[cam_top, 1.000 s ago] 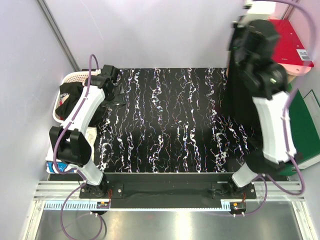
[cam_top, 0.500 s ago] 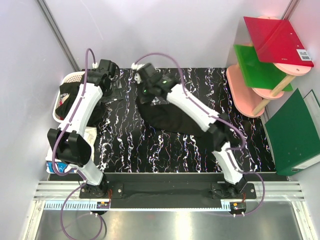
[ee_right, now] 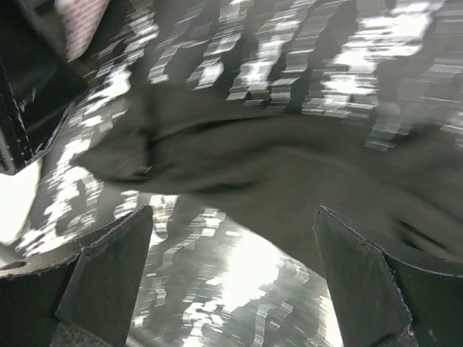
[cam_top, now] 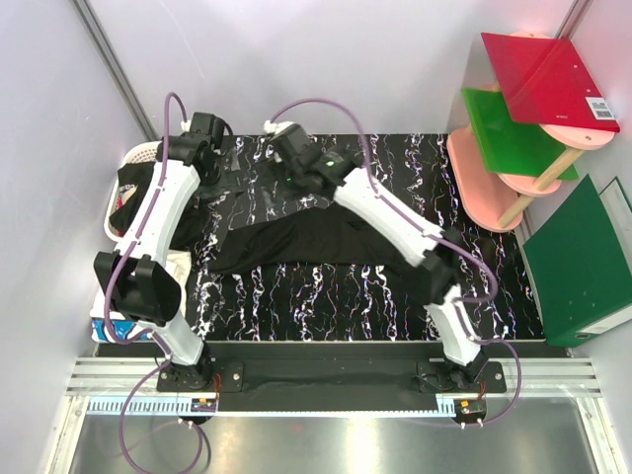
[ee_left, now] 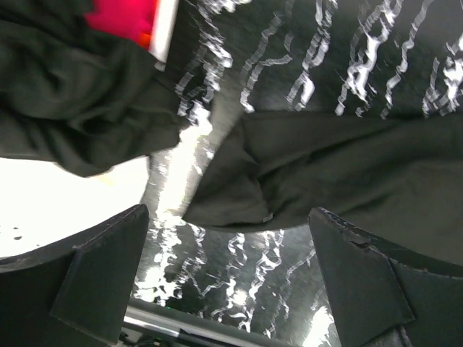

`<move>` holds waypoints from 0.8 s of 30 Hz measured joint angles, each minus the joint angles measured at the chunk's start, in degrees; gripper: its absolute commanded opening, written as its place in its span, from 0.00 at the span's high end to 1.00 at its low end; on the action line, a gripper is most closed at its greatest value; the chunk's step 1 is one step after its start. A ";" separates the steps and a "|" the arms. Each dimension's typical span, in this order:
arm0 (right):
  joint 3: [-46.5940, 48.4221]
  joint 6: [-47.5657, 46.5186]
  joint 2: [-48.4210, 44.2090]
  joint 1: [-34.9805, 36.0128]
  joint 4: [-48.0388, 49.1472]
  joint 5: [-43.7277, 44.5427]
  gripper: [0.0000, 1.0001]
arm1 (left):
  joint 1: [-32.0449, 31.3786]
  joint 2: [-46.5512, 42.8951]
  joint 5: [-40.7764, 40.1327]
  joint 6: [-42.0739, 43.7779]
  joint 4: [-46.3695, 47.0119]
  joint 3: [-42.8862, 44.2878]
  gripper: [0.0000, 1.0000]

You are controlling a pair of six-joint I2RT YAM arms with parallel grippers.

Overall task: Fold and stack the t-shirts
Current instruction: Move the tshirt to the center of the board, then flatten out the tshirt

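Next, my left gripper takes the back edge of the black t-shirt nearer the middle (cam_top: 284,220) and spreads it out before folding, as the shirt lies bunched in a narrow heap.
A black t-shirt (cam_top: 286,242) lies spread across the middle of the black marbled table (cam_top: 326,296). My right gripper (cam_top: 301,183) hovers over its back edge, open, with nothing between the fingers. In the right wrist view the black t-shirt (ee_right: 289,166) lies just beyond the open right gripper (ee_right: 239,289). My left gripper (cam_top: 209,158) is open at the back left, between the basket and the shirt's left sleeve. The left wrist view has that sleeve (ee_left: 239,195) ahead of the open left gripper (ee_left: 231,289). More black t-shirts (ee_left: 72,108) and a red one (ee_left: 123,18) fill the basket.
The white slatted basket (cam_top: 148,153) stands at the table's left edge. A pink stand (cam_top: 484,173) with a red folder (cam_top: 548,74) and a green folder (cam_top: 513,138) is at the back right. A green binder (cam_top: 583,257) leans at the right.
The right arm swung from high at the far right across to the back left with the black t-shirt. It has let go, and the shirt now lies spread out flat. The left arm barely moved.
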 measured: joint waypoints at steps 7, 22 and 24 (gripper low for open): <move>-18.01 1.33 -16.28 -6.82 1.40 11.98 0.00 | -4.28 5.33 10.19 0.66 2.45 -2.64 0.01; -38.66 7.23 -19.98 -14.73 2.16 10.91 0.00 | -12.68 28.83 22.73 0.33 4.11 6.78 0.01; -39.15 7.23 -20.37 -14.73 2.29 10.80 0.00 | -12.94 29.53 22.91 -0.11 4.68 9.81 0.10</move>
